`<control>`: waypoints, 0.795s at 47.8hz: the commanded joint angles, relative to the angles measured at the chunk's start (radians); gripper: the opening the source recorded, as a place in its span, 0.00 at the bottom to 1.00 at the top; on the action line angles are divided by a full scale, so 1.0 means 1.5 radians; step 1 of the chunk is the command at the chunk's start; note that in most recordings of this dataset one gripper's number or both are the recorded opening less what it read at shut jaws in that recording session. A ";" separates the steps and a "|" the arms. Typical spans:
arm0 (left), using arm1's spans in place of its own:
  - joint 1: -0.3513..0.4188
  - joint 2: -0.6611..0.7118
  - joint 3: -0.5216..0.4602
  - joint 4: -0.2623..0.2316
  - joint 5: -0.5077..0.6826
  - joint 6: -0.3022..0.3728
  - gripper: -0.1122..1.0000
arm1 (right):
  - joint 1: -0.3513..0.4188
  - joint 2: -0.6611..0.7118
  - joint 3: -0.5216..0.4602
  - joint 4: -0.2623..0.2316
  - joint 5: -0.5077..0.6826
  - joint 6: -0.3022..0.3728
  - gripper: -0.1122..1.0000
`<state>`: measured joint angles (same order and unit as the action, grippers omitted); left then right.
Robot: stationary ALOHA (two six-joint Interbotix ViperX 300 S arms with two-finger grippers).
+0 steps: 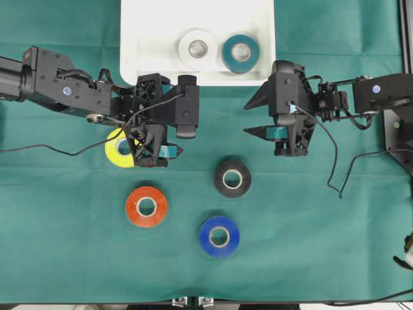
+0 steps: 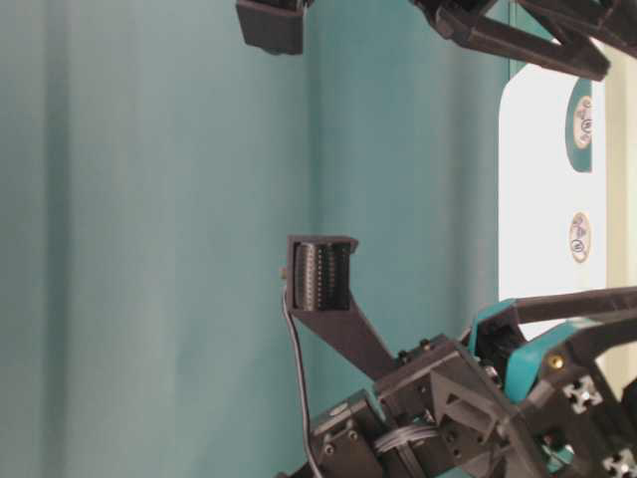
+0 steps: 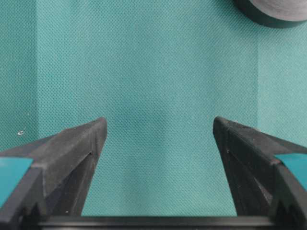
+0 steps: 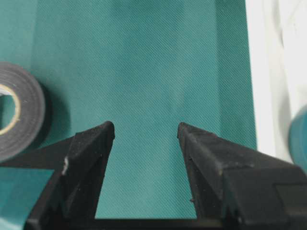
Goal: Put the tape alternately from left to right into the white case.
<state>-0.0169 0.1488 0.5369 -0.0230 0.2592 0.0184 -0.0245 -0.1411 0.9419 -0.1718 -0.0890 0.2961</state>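
My right gripper will move next to the orange-red roll and close on the roll's side [image 1: 149, 192] nearest the yellow roll, with one finger inside the orange-red roll's hole.
The white case [image 1: 139, 39] sits at the back centre with a white roll [image 1: 198, 48] and a teal roll [image 1: 241, 53] of tape lying side by side in it. On the green cloth lie a yellow roll [image 1: 116, 150], an orange-red roll [image 1: 146, 206], a black roll [image 1: 232, 178] and a blue roll [image 1: 219, 236]. My left gripper [image 1: 175, 118] hovers open in front of the case and partly covers the yellow roll. Across the middle, my right gripper [image 1: 247, 117] is open and faces it. Both wrist views show only cloth between the jaws.
The black roll [image 3: 271, 12] shows at the top right of the left wrist view. In the right wrist view it [image 4: 17, 117] lies left of the jaws, with the case rim [image 4: 261, 72] to their right. Cables trail on the cloth [image 1: 335, 168].
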 commanded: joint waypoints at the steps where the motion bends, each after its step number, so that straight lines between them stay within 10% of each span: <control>1: -0.003 -0.024 -0.006 -0.001 -0.006 -0.001 0.83 | 0.012 -0.005 -0.015 0.000 -0.013 0.000 0.70; 38: 0.009 -0.038 0.069 -0.001 -0.046 -0.001 0.83 | 0.110 0.083 -0.153 0.000 0.010 0.043 0.70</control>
<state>-0.0107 0.1304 0.6381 -0.0230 0.2132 0.0184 0.1258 -0.0245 0.7639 -0.1718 -0.0813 0.3574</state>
